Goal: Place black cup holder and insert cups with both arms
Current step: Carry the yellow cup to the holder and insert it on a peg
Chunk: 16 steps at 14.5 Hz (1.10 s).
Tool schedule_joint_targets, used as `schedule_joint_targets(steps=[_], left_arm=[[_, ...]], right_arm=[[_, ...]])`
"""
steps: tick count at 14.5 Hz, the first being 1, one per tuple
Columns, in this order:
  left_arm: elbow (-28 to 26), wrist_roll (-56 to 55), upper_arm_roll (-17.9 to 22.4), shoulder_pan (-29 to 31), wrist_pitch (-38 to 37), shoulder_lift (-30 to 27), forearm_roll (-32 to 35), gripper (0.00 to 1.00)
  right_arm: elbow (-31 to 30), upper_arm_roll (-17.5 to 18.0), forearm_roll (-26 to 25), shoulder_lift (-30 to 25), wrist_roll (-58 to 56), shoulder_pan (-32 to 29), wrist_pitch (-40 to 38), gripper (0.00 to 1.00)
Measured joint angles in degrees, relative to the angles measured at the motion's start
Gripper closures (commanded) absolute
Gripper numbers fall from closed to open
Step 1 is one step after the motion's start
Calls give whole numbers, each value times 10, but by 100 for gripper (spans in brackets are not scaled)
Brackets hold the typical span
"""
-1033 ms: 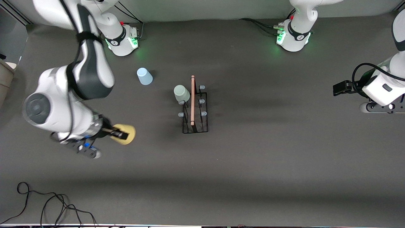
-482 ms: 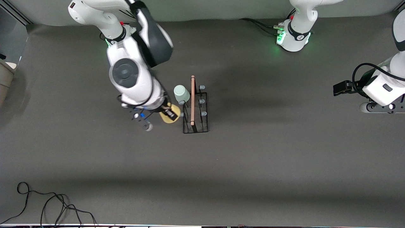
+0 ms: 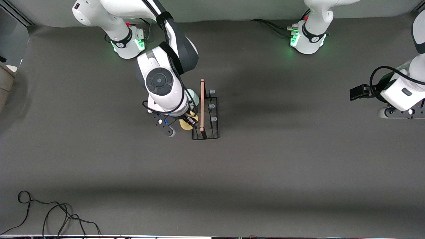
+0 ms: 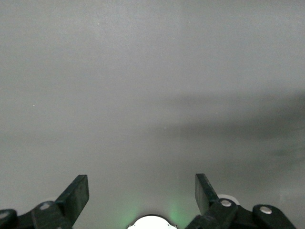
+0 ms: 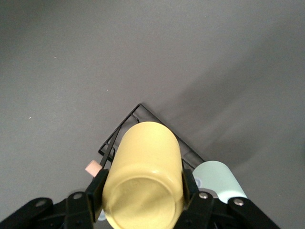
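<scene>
The robot's right gripper should release the yellow cup, now held above the row of pegs, on the holder's front end peg (image 3: 190,123) (image 5: 147,160), next to the mint green cup.
The black cup holder (image 3: 210,133) stands mid-table with its wooden rod handle (image 3: 202,99) on top. My right gripper (image 3: 189,120) is shut on the yellow cup (image 3: 185,124) and holds it over the holder's row of pegs toward the right arm's end. In the right wrist view the yellow cup (image 5: 147,157) sits between my fingers (image 5: 97,187), above the holder's wire corner (image 5: 139,109). The mint green cup (image 3: 194,96) sits on the holder beside it and also shows in the right wrist view (image 5: 217,177). The light blue cup is hidden by the right arm. My left gripper (image 4: 141,186) is open and empty.
The left arm (image 3: 401,94) waits at its end of the table, above bare grey mat. A black cable (image 3: 49,212) lies coiled at the front corner toward the right arm's end. The two bases (image 3: 127,41) glow green along the back.
My right arm has swung from the open mat at its end of the table across to the cup holder, carrying the yellow cup. It now covers the light blue cup. The left arm has not moved.
</scene>
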Motion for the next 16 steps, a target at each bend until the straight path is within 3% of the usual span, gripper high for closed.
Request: schedule_joint_targets(steps=[10, 11, 12, 13, 16], left_arm=[[0, 0, 0, 0, 0, 0, 0, 1], [0, 0, 0, 0, 0, 0, 0, 1], [0, 0, 0, 0, 0, 0, 0, 1], [0, 0, 0, 0, 0, 0, 0, 1], [0, 0, 0, 0, 0, 0, 0, 1]], right_arm=[[-95, 0, 0, 0, 1, 21, 119, 100], [-105, 0, 0, 1, 1, 21, 131, 82], [-114, 0, 2, 1, 1, 21, 143, 20], [-120, 1, 4, 1, 1, 22, 150, 0], [-122, 1, 7, 0, 2, 23, 156, 0]])
